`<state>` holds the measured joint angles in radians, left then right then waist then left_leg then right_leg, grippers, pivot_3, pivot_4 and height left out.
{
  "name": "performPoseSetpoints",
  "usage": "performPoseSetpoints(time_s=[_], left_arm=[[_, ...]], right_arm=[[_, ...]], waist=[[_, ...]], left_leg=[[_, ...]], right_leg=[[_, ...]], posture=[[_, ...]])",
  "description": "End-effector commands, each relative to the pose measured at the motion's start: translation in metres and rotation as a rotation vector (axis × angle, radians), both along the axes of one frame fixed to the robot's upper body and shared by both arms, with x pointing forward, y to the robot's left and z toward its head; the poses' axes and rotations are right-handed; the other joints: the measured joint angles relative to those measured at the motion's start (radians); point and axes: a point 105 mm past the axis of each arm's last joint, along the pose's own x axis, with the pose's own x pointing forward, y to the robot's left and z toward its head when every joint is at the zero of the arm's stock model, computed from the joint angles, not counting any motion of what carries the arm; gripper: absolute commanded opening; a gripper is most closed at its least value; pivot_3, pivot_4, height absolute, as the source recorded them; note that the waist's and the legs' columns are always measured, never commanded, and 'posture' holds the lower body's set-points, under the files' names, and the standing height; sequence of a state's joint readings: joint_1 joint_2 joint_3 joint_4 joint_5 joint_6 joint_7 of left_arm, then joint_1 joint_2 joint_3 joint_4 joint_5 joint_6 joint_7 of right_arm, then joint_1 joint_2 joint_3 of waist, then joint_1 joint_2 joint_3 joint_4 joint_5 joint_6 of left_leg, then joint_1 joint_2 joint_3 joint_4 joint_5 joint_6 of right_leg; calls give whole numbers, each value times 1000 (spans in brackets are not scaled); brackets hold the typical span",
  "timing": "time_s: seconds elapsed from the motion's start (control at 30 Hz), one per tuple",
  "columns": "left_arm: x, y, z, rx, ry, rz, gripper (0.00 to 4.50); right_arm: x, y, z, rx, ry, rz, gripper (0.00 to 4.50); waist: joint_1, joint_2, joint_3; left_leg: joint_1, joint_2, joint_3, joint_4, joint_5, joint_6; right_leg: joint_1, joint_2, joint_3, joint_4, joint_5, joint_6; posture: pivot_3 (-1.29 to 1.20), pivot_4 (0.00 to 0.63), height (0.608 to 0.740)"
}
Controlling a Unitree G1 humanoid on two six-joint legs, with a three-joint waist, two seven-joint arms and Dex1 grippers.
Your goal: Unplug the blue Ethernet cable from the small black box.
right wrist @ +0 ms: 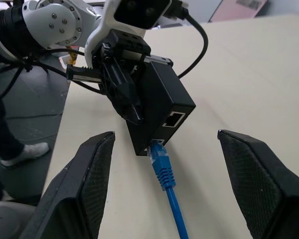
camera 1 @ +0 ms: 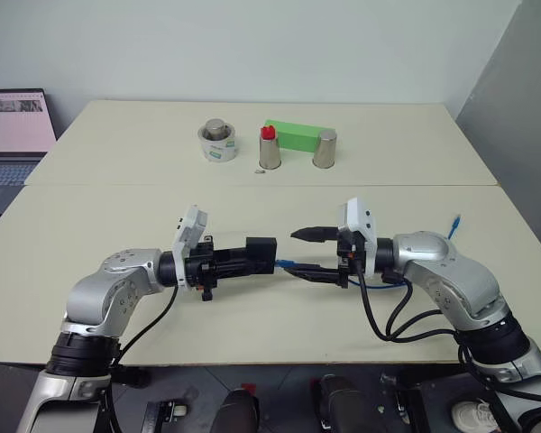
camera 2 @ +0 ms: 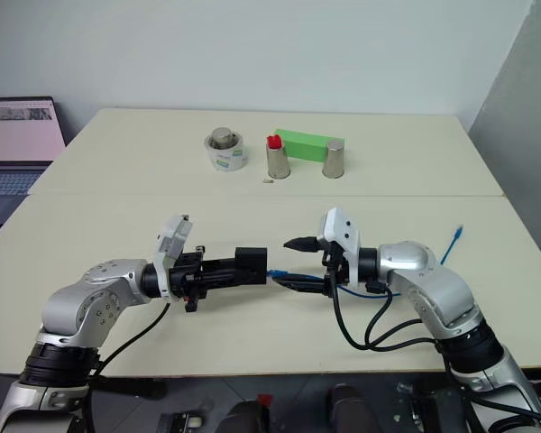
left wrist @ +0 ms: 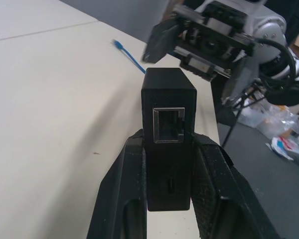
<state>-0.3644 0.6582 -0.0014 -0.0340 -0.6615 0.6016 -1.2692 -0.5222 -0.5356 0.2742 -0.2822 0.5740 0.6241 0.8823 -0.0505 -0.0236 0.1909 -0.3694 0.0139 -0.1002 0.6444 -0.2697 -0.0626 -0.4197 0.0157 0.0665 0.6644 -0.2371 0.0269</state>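
Note:
The blue cable's plug is in the black box's lower port, past my open fingers. Next, my right gripper moves forward and grips the ribbed boot (right wrist: 165, 176) before it pulls.
My left gripper (camera 1: 249, 254) is shut on the small black box (camera 1: 261, 250), holding it level above the table with the box's end toward my right gripper. The box (left wrist: 168, 99) sits between the two fingers (left wrist: 120, 199), and the port (left wrist: 168, 124) in the face toward my left wrist is empty. My right gripper (camera 1: 298, 253) stands open a short way from the box, its jaws wide apart with the blue cable running between them. The blue Ethernet cable (right wrist: 165, 179) has its near plug (right wrist: 157, 149) in the lower port of the box's end. The cable runs under my right arm to its far plug (camera 1: 454, 222) on the table.
At the back of the table stand a white roll with a metal weight (camera 1: 217, 142), a green block (camera 1: 293, 133) and two metal cups (camera 1: 270, 152) (camera 1: 325, 149). A laptop (camera 1: 13, 126) sits off the table's left side. Black arm cables (camera 1: 392, 316) hang at the front edge.

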Motion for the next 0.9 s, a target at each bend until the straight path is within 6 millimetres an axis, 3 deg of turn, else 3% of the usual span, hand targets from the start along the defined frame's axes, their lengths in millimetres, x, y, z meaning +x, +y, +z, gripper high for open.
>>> performPoseSetpoints(time_s=[0.03, 0.2, 0.6, 0.7, 0.9], left_arm=[[-4, -6, 15, -6, -84, -72, 784], [-2, -6, 16, 4, -100, -70, 784], [-5, -9, 16, 16, -121, -70, 784], [-5, -9, 17, 11, -123, -69, 784], [-8, -12, 16, 13, -127, -88, 784]], right_arm=[[-4, 5, 12, 37, 54, 24, 3488], [-11, 8, 7, 19, 140, 80, 3488], [-2, 11, -1, -18, 135, 55, 3488], [-3, 11, -4, -34, 130, 61, 2973], [-4, 13, -5, -46, 127, 71, 1417]], waist=[[0, 0, 0], [-1, 0, 0], [-5, 0, 0], [-5, 0, 0], [-5, 0, 0]], left_leg=[[-1, 0, 0, 0, 0, 0], [-3, 0, -1, 0, 0, 0], [-3, 0, -1, 0, 0, 0], [-4, 0, -1, 0, 0, 0], [-4, 0, -1, 0, 0, 0]], right_leg=[[0, 0, 0, 0, 0, 0], [-2, 0, -1, -1, 0, 0], [-2, 0, -1, -1, 0, 0], [-2, 0, -1, -1, 0, 0], [-2, 0, -1, -1, 0, 0]], posture=[[0, 150, 740], [0, 150, 740], [0, 150, 740], [0, 150, 740], [0, 150, 740]])
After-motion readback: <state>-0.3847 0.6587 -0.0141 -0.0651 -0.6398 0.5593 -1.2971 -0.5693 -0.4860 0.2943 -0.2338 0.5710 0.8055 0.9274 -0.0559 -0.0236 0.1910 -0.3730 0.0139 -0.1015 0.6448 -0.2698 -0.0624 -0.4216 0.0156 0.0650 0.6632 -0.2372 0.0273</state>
